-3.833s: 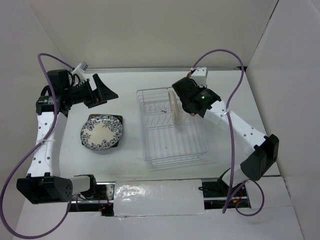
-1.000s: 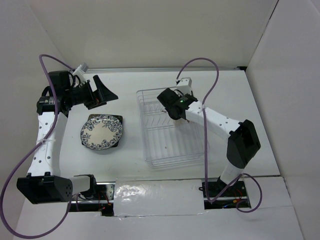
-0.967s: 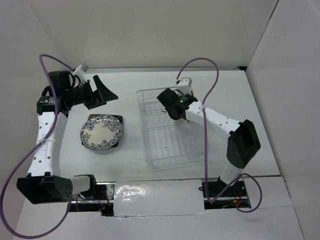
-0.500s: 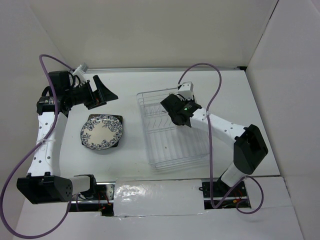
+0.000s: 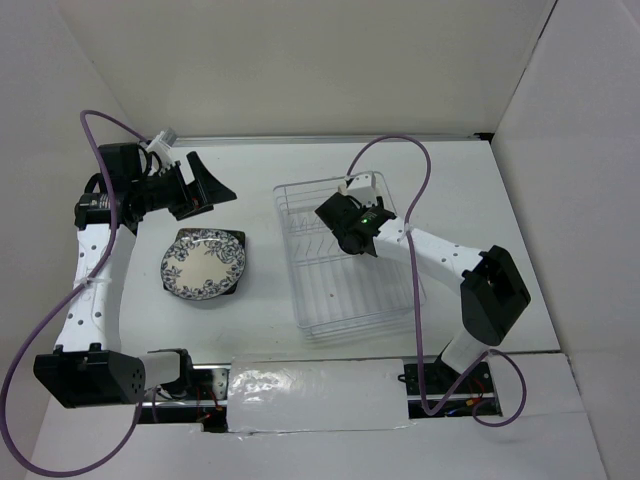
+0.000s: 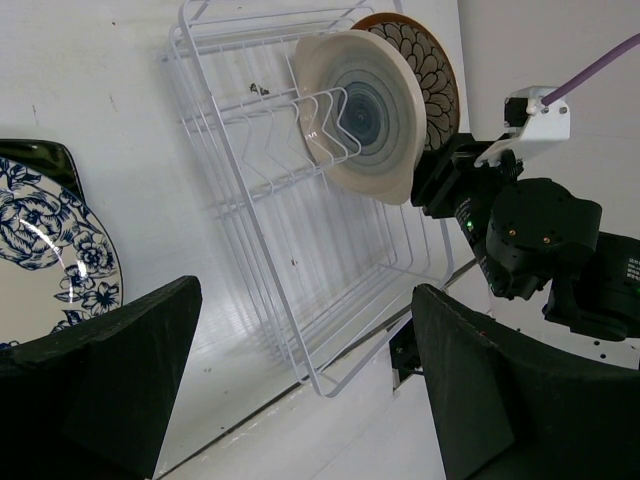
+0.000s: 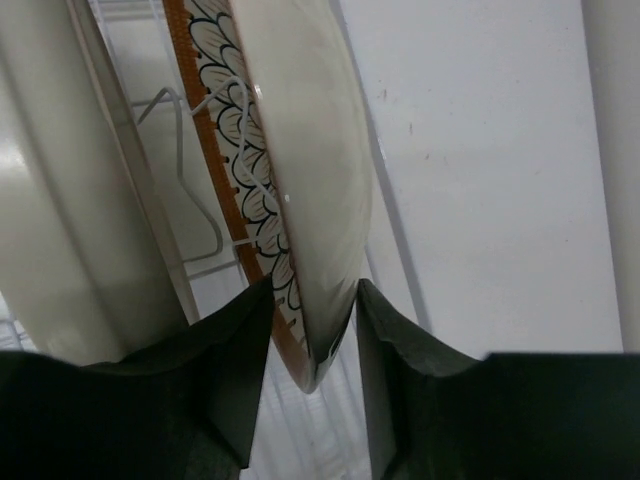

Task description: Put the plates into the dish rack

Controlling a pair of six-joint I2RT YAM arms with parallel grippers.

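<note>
Next, I close my left gripper on the blue-white floral plate, at the plate's outer rim [image 5: 168, 284], facing away from the dish rack.
The dish rack [image 5: 350, 290] stands right of centre. In the left wrist view the cream ringed plate [image 6: 365, 110] and the brown-rimmed petal plate [image 6: 432, 75] stand upright among its prongs. My right gripper [image 7: 310, 340] is opening around the brown-rimmed plate's [image 7: 290, 170] upper rim, with the cream plate [image 7: 70, 200] beside it. Seen from the top, that gripper [image 5: 348, 222] covers both plates. The blue-white floral plate [image 5: 203, 263] lies on the dark square plate [image 5: 236, 240] on the table. My left gripper [image 5: 212, 193] hangs open above and behind them, empty.
White walls close in the table at the back and both sides. The purple cable [image 5: 420, 200] of the right arm loops over the rack's far right corner. A strip of foil tape [image 5: 315, 395] runs along the near edge.
My right arm carried the brown-rimmed plate down into the prongs behind the cream plate. The rack has slid and turned slightly. The left arm has not moved.
</note>
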